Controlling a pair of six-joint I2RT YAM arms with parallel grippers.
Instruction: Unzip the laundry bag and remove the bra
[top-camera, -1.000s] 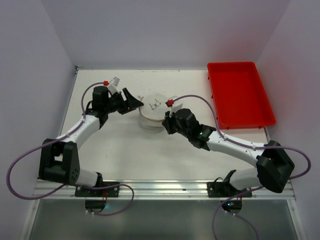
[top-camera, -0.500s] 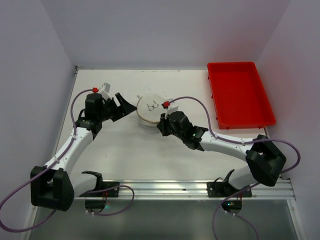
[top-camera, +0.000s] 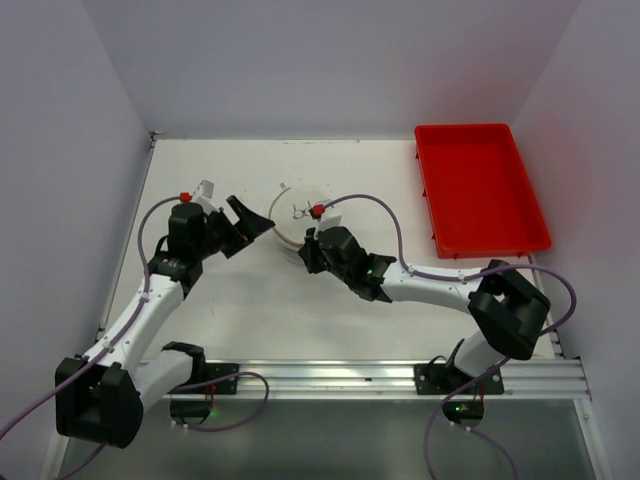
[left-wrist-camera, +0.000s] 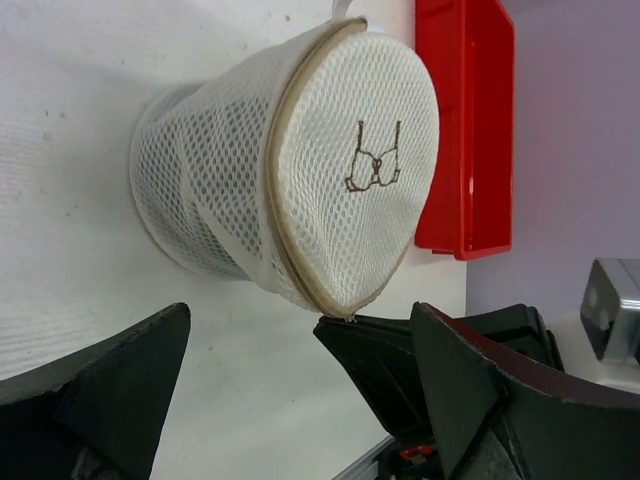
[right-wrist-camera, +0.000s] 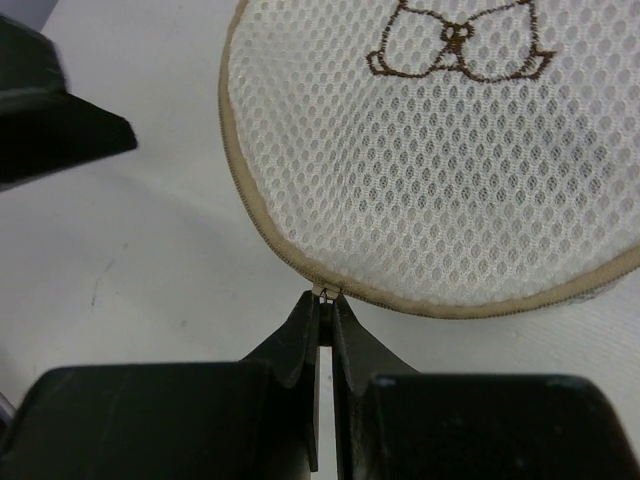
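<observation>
The laundry bag leans loose while my right gripper has the zipper pull, so next my left gripper pinches the tan zipper rim (left-wrist-camera: 287, 252) to steady it before unzipping.
The laundry bag (top-camera: 293, 222) is a cream-white mesh pod with a tan zipper rim and a small dark bra print on its lid. It also shows in the left wrist view (left-wrist-camera: 300, 170) and the right wrist view (right-wrist-camera: 450, 150), tilted toward the left. My right gripper (right-wrist-camera: 325, 300) is shut on the zipper pull (right-wrist-camera: 326, 292) at the lid's rim, also seen in the top view (top-camera: 308, 243). My left gripper (top-camera: 250, 220) is open, just left of the bag, not touching it. The bra is hidden.
A red plastic tray (top-camera: 478, 188) stands at the back right, also in the left wrist view (left-wrist-camera: 465, 130). White walls close the table at the back and sides. A metal rail (top-camera: 330, 378) runs along the near edge.
My right gripper has moved left, dragging the bag by the zipper pull and tilting it. My left gripper has backed away to the left and slightly nearer.
</observation>
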